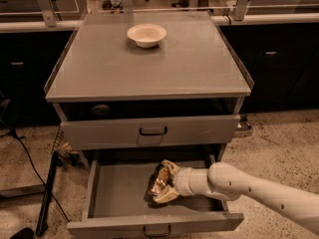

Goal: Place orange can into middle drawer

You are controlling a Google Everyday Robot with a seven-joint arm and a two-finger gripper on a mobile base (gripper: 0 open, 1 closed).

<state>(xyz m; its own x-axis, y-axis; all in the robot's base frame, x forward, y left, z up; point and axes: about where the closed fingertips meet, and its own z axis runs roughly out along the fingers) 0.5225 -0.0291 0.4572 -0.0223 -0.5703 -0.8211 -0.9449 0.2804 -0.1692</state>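
Next, my gripper releases the orange can on the middle drawer's bottom (152,188), behind the handle of the open front.
The middle drawer (117,190) is pulled open at the bottom of the grey cabinet. My gripper (162,183) reaches in from the right, low over the drawer's floor near its middle. It is shut on the orange can (157,187), which shows as a mottled orange-gold shape between the cream fingers (168,167). The can is inside the drawer's outline, at or just above the floor; I cannot tell whether it touches. My white arm (249,189) crosses the drawer's right side wall.
A closed grey drawer front (149,132) with a dark loop handle sits one tier higher. A shallow cream bowl (146,34) stands at the back of the cabinet top (149,68). A dark stand and cables (49,183) lie on the floor at left.
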